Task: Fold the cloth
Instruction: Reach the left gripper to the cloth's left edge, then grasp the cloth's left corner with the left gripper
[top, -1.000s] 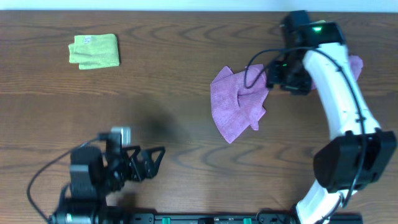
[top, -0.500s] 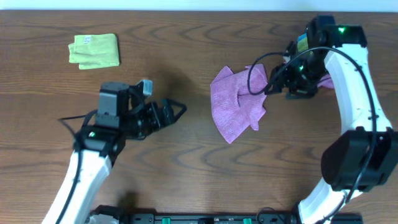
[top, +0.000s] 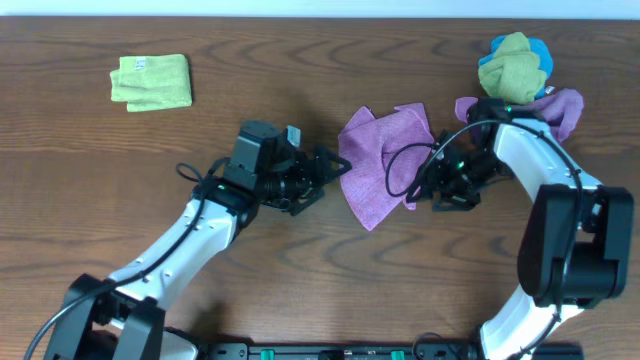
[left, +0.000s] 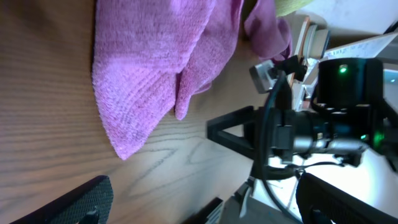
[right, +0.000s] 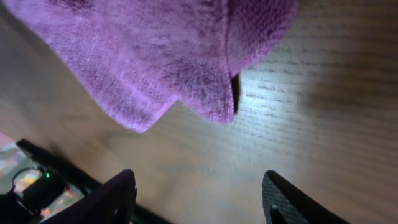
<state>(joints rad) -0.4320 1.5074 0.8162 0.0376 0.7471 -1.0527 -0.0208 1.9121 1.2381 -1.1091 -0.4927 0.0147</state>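
Note:
The robot's left gripper needs to next move to the purple-magenta cloth's pointed near corner (top: 370, 226) (left: 124, 154), the one sticking out closest to the robot's base, and close there.
The purple-magenta cloth (top: 383, 165) lies rumpled on the wooden table, with folds at its right side. It fills the top of the left wrist view (left: 155, 68) and of the right wrist view (right: 143, 56). My left gripper (top: 328, 176) is open and empty, just left of the cloth's left edge; in its own view the fingers (left: 208, 208) straddle bare wood short of the cloth's corner. My right gripper (top: 425, 187) is open and empty at the cloth's front right corner, with its fingers (right: 199, 202) just short of the cloth's hanging tips.
A lime-green folded cloth (top: 151, 82) lies at the back left. At the back right sit an olive-green and blue bundle (top: 512, 62) and a second purple cloth (top: 562, 106). My right arm (left: 298, 134) shows in the left wrist view.
My left arm has swung from the front left up to the cloth's left edge. My right gripper has moved from the cloth's back right to its front right corner, uncovering the back-right bundle.

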